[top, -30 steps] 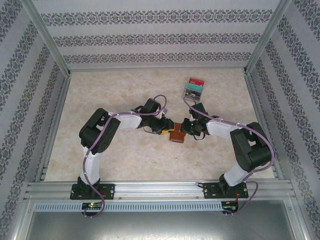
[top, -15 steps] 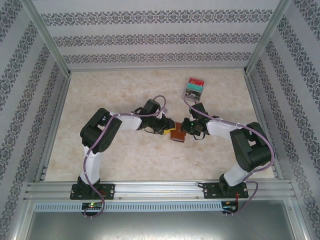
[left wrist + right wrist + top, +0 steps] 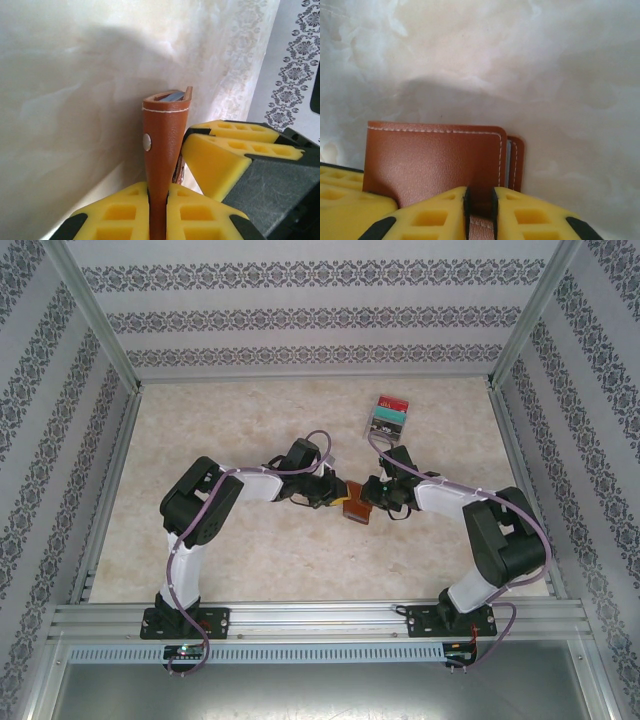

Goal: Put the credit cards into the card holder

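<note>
The snap tab still bends close against the card holder, so the robot's right gripper will take a new grip on its tip and spread it beside the card holder (image 3: 552, 210) before getting credit cards.
The card holder (image 3: 355, 508), a reddish-brown leather wallet, is held between both grippers at the table's middle. My left gripper (image 3: 335, 502) is shut on it: in the left wrist view its yellow pads (image 3: 158, 200) pinch the folded card holder (image 3: 162, 135) edge-on, with a grey card edge (image 3: 170, 96) showing at its open end. My right gripper (image 3: 480, 200) is shut on the snap tab of the card holder (image 3: 430, 160). The right gripper's yellow fingers (image 3: 225, 155) sit close beside the leather. Red and teal credit cards (image 3: 388, 415) lie at the back right.
The red and teal cards rest in a clear tray (image 3: 370, 426) behind the right arm. Metal frame rails (image 3: 320, 615) border the marble-patterned table, and patterned walls close it in on three sides.
My left gripper has closed onto the card holder. The holder now looks narrower from above, turned more on edge. Both arms have barely shifted.
</note>
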### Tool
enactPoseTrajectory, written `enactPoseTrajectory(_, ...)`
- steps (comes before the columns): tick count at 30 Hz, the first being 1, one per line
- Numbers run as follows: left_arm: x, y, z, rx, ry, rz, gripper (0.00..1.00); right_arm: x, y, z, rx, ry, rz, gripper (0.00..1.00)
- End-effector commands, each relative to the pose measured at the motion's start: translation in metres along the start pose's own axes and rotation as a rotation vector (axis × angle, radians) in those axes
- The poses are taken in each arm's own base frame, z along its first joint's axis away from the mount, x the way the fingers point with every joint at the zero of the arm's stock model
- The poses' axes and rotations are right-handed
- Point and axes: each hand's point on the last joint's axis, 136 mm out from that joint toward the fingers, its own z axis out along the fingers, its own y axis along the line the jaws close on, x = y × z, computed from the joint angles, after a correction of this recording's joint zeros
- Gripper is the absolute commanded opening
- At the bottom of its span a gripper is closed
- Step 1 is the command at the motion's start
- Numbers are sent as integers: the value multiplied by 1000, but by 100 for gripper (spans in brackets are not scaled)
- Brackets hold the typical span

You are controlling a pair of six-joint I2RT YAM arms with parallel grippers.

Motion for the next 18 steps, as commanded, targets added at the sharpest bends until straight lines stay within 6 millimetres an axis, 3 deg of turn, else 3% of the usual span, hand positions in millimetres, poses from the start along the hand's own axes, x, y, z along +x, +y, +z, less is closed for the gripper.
enactPoseTrajectory(1, -1, -23, -5, 58, -37, 72, 6, 1, 18, -16, -13, -6, -62, 24)
enactPoseTrajectory(6, -3, -27, -4, 67, -34, 72, 6, 5, 30, -15, -19, 8, -115, 34)
enactPoseTrajectory(18, -3, -29, -7, 75, -47, 69, 5, 24, 3, 10, 136, 91, -131, 36)
